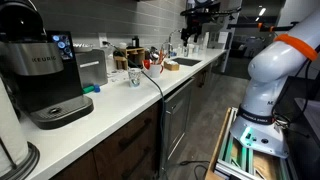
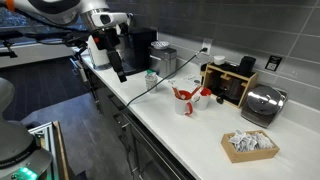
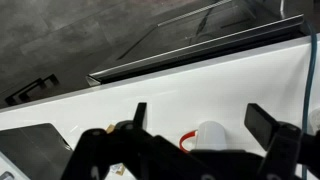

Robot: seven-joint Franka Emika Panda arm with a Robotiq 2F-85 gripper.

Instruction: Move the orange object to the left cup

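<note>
Next, the gripper grabs the orange object's upper end (image 1: pixel 161 56), sticking out of the white cup farther from the coffee machine.
My gripper (image 2: pixel 116 66) hangs open and empty above the counter's front edge, some way along from the coffee machine. In the wrist view its two fingers (image 3: pixel 200 118) frame a white cup with a red handle (image 3: pixel 211 136) standing on the white counter ahead. In an exterior view that cup (image 2: pixel 185 101) stands mid-counter, with a second cup (image 2: pixel 206 95) close beside it. Both show as a small cluster in an exterior view (image 1: pixel 153 64). Red-orange shows at these cups, and orange-red sticks stand up out of them.
A black coffee machine (image 1: pixel 45 75) (image 2: pixel 140 45) stands at one end of the counter. A small pale cup (image 2: pixel 152 76) (image 1: pixel 134 77) is beside it. A black cable (image 2: pixel 150 88) crosses the counter. A wooden rack (image 2: pixel 232 82) and a basket (image 2: pixel 250 146) stand further along.
</note>
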